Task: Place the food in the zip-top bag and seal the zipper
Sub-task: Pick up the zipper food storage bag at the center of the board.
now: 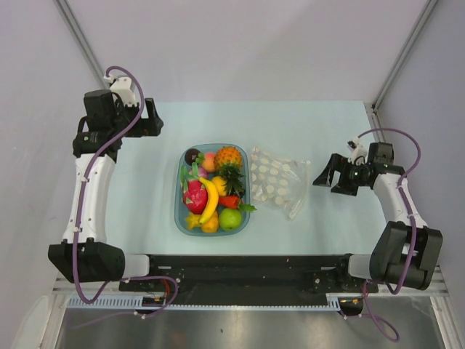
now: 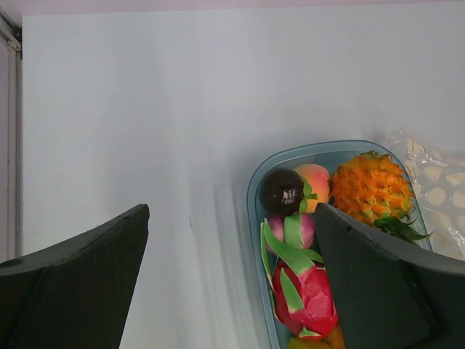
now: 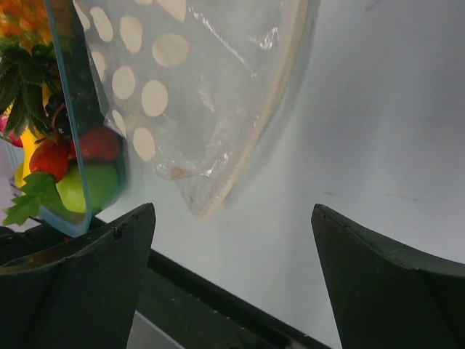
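Note:
The right gripper needs to close on the middle of the zip-top bag's zipper edge [image 1: 302,191] [image 3: 254,137], pinching the upper layer of that edge to open the bag.
The food lies heaped in a translucent blue tray [image 1: 177,211]: an orange pineapple [image 1: 228,156], a peach [image 1: 209,161], a red dragon fruit [image 1: 195,196], a banana [image 1: 211,201] and a green apple [image 1: 230,219]. The clear zip-top bag [image 1: 277,182] with white patches lies flat just right of the tray, empty. Its zipper [image 1: 298,193] runs along its right edge. My left gripper [image 1: 158,120] is open and empty, up and left of the tray. My right gripper [image 1: 325,178] is open and empty, just right of the bag.
The left wrist view shows the tray's rim [image 2: 254,182], the pineapple [image 2: 370,185], the peach [image 2: 314,178] and the dragon fruit [image 2: 309,294]. The right wrist view shows the bag [image 3: 189,87], its zipper strip [image 3: 270,116] and the apple [image 3: 91,187]. A black rail [image 1: 240,263] edges the table's front.

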Controlling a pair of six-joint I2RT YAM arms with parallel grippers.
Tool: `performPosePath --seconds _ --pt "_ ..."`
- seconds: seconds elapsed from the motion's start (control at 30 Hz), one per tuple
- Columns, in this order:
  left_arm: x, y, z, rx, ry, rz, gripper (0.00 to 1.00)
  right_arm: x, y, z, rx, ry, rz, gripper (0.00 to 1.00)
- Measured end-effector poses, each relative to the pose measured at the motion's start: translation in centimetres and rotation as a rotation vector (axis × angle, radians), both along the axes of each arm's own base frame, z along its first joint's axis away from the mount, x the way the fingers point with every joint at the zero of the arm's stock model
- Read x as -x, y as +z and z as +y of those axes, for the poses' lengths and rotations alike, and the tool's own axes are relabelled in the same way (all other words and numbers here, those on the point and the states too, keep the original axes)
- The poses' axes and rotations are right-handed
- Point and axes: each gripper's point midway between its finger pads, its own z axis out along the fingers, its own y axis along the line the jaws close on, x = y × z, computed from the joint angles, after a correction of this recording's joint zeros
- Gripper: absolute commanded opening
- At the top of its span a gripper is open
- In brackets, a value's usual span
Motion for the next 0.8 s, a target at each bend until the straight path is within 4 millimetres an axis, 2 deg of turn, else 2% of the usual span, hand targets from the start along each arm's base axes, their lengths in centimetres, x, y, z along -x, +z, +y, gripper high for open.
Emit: performPosePath --seconds 0.13,0.27,0.53,0.63,0.73,0.77,0.8 --pt "-0.1 0.1 -0.2 0.005 -0.012 -0.006 1.0 1.4 -2.5 1.1 -0.082 -0.035 0.094 0.86" --pt "-0.1 0.3 -0.7 0.014 -0.034 -0.033 1.0 1.7 -4.2 1.9 -0.148 -0.059 0.15 0.76" --pt "-0.1 0.6 -1.0 0.011 -0.061 -0.048 0.99 0.0 -6.7 3.9 -0.223 -0.038 0.189 0.59" --pt "-0.1 0.5 -1.0 0.005 -0.065 -0.044 1.0 -0.8 -7.6 4.8 -0.249 -0.031 0.2 0.42" --pt "0.0 0.4 -1.0 -0.006 -0.071 -0.042 1.0 -1.1 -8.6 5.5 -0.274 -0.023 0.23 0.19" --pt "0.0 0.4 -1.0 -0.008 -0.075 -0.042 0.99 -1.2 -8.8 5.7 -0.282 -0.023 0.238 0.0" --pt "0.0 0.4 -1.1 -0.012 -0.082 -0.043 1.0 -1.3 -8.8 5.8 -0.29 -0.022 0.241 0.0"
